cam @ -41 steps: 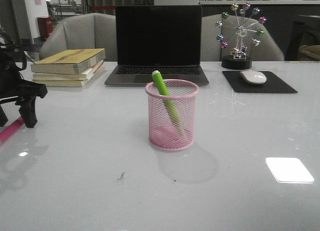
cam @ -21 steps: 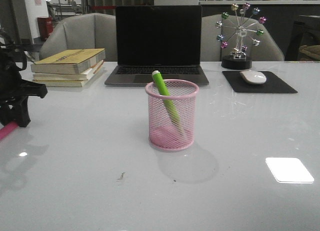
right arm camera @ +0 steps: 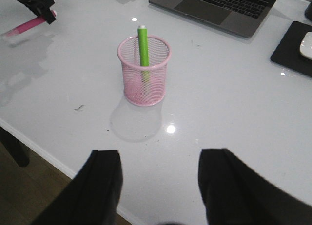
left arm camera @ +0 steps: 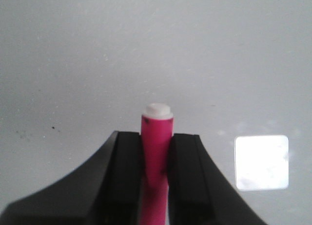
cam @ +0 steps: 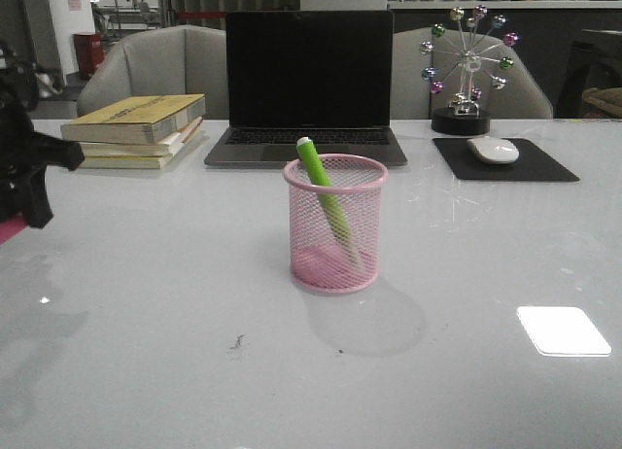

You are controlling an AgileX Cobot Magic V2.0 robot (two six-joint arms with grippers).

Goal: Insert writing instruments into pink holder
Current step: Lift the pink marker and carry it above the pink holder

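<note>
Next, my left gripper releases the pink-magenta marker, now held at the far edge of the view, inside the pink holder, so that it leans across the lime green marker [cam: 347, 207].
The pink holder [cam: 335, 225] stands upright mid-table with the lime green marker [cam: 321, 189] leaning inside it, white end above the rim. At the far left edge of the front view, my left gripper [cam: 29, 191] is shut on the pink-magenta marker [left arm camera: 156, 137], whose whitish end sticks out past the fingers [left arm camera: 127, 157]. The right wrist view shows the holder [right arm camera: 144, 71], the green marker [right arm camera: 142, 45], and far off the left gripper [right arm camera: 36, 3] with the pink marker [right arm camera: 27, 26]. My right gripper [right arm camera: 161, 159] hangs open and empty over the near table edge.
An open laptop [cam: 309, 80] sits behind the holder. A stack of books [cam: 136, 128] lies at the back left. A mouse [cam: 493, 150] on a black pad [cam: 544, 167] and a ferris-wheel ornament [cam: 466, 70] are at the back right. The table's near edge [right arm camera: 44, 152] shows below.
My left gripper has moved left and upward with the pink marker, which now shows only at the frame's edge. The holder and green marker have not moved.
</note>
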